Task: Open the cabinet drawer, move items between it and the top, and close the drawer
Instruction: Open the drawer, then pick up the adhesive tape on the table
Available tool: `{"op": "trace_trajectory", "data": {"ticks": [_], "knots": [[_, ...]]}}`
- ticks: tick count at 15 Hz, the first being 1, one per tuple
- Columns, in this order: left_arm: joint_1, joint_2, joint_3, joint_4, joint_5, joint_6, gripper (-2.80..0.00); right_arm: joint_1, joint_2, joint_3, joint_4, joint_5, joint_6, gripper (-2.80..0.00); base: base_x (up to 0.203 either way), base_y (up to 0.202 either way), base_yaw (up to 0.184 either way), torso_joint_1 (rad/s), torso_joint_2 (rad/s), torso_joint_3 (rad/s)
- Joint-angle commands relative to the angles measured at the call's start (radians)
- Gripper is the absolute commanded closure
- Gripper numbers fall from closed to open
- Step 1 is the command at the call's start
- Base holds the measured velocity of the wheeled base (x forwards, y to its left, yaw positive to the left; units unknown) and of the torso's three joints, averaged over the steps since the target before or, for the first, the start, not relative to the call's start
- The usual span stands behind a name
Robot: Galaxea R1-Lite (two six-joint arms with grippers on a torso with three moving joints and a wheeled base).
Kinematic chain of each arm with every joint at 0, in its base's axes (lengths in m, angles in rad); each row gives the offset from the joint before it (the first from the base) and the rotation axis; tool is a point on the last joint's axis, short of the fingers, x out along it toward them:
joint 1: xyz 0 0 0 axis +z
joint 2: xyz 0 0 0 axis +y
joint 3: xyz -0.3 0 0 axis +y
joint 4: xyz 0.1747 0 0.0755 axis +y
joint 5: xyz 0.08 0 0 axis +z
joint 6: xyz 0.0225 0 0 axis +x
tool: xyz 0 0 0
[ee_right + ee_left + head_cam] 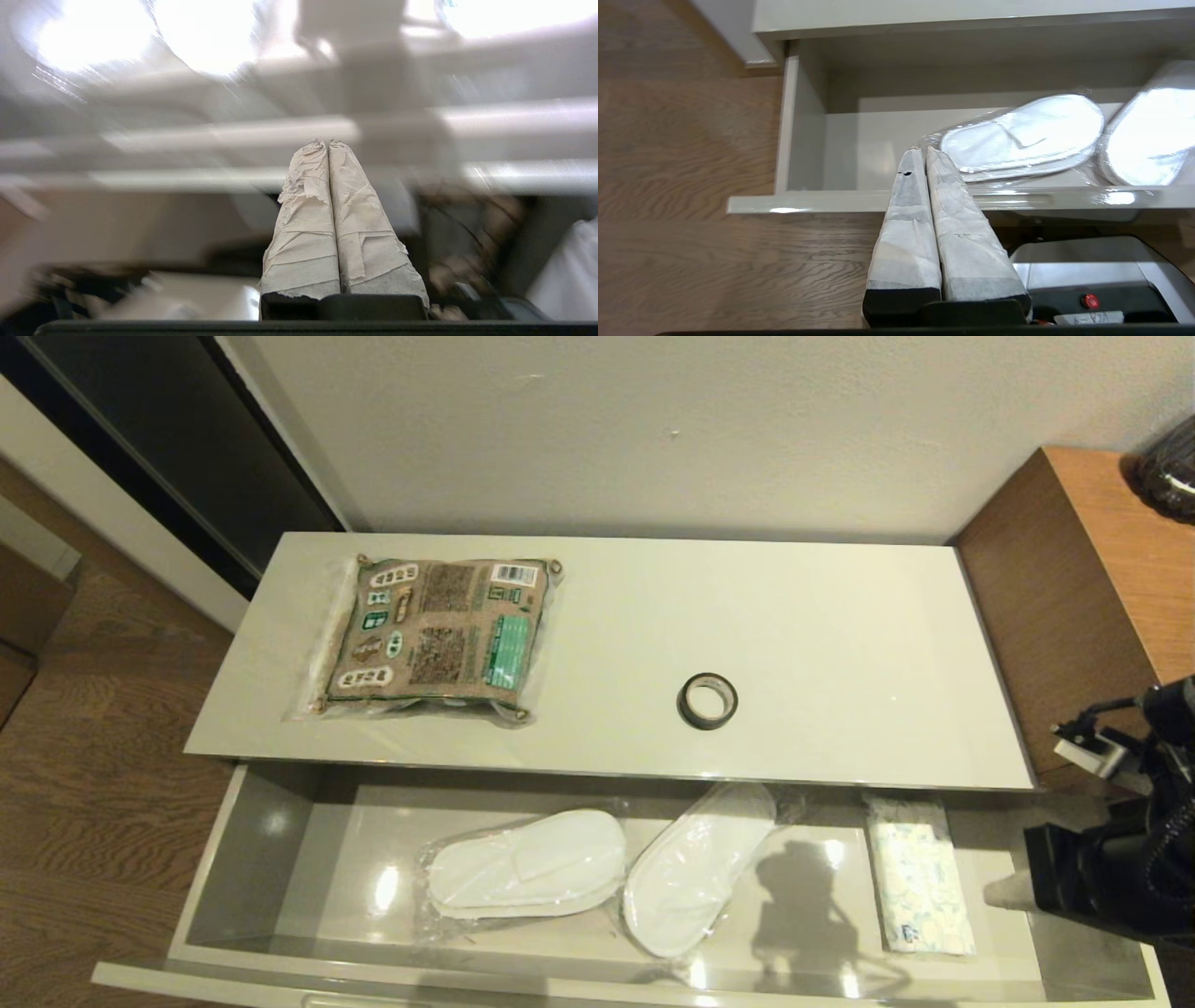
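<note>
The dark tape ring is on the cream-white top, and my right gripper needs to go to it next and close on the tape ring's outer side (735,707).
The cabinet drawer (252,859) stands pulled out below the cream-white top (840,616). On the top lie the brown-and-green packet (439,635) at the left and the dark tape ring (708,700) near the middle. The tissue pack (920,887) lies flat in the drawer's right end. My right gripper (1001,894) hovers over that right end, just right of the tissue pack, shut and empty (323,143). In the left wrist view my left gripper (923,151) is shut and empty, in front of the drawer face (808,203) near its left end.
Two plastic-wrapped white slippers (527,866) (695,873) lie in the drawer's middle. A taller brown wooden unit (1092,579) stands to the right with a dark object (1167,476) on it. Wood floor lies to the left. The robot's base (1087,261) sits just before the drawer.
</note>
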Motion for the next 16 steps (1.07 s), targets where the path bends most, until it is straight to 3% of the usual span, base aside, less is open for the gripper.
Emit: {"op": "trace_trajectory", "data": {"ticks": [1,8,11,16], "knots": [[0.002,0.001,0.0,0.0,0.001,-0.003,0.0,0.033,0.107,-0.124,0.006,0.0,0.053,0.0,0.0,0.0,0.0,0.0,0.0,0.0],[0.002,0.001,0.0,-0.003,0.004,-0.019,0.0,0.124,0.462,-0.579,0.074,0.011,0.19,0.0,0.0,0.0,0.0,0.0,0.0,0.0],[0.002,0.001,0.0,-0.003,0.004,-0.019,0.0,0.131,0.531,-0.749,0.078,0.078,0.155,0.0,0.0,0.0,0.0,0.0,0.0,0.0],[0.002,0.001,0.0,-0.003,0.004,-0.019,0.0,0.145,0.626,-0.954,0.047,0.091,0.134,0.0,0.0,0.0,0.0,0.0,0.0,0.0]]}}
